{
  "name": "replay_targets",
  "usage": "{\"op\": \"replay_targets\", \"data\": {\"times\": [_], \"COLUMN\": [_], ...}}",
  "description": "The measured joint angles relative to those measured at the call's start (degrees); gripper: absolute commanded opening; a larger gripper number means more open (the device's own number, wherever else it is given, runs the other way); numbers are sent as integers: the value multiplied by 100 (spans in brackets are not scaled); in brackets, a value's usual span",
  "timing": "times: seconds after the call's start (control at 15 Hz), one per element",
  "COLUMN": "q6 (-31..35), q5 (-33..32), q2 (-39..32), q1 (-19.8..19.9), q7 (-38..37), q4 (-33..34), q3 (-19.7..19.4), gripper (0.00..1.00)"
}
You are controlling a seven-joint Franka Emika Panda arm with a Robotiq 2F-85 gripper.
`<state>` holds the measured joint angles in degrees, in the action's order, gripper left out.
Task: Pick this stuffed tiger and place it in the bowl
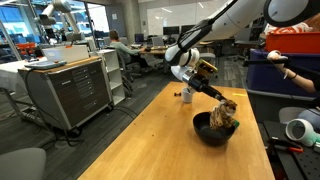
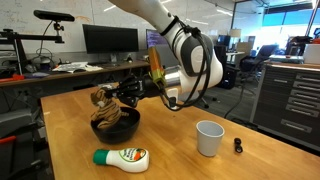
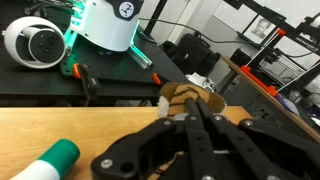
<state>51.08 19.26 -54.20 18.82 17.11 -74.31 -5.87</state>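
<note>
Next, my gripper releases the stuffed tiger in the middle of the round black bowl (image 1: 214, 124) on the wooden table.
The stuffed tiger (image 1: 227, 109), tan with brown stripes, hangs just above the round black bowl (image 1: 208, 133) on the wooden table. My gripper (image 1: 219, 100) is shut on the tiger. In an exterior view the tiger (image 2: 102, 99) sits over the bowl (image 2: 117, 128), with the gripper (image 2: 119, 96) at its side. In the wrist view the shut fingers (image 3: 188, 116) pinch the tiger (image 3: 192, 98); the bowl is hidden there.
A white mug (image 2: 209, 137) stands on the table, and a small black object (image 2: 238, 146) lies beside it. A white bottle with a green cap (image 2: 122, 158) lies near the table's front edge and also shows in the wrist view (image 3: 48, 163). A blue bin (image 1: 290, 68) stands beyond the table.
</note>
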Motion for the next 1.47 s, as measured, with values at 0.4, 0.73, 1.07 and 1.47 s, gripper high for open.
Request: {"op": "replay_targets", "data": {"times": [0.4, 0.73, 1.07, 1.47], "q6": [-9, -9, -65, -256], "q5": [1, 5, 74, 205], "q2": [-371, -589, -1084, -1505], "q1": [88, 116, 275, 562], "q7": [2, 2, -1, -28], "q4": [581, 886, 1250, 1639], "q3": [10, 86, 183, 313], "gripper": [1, 1, 1, 34]}}
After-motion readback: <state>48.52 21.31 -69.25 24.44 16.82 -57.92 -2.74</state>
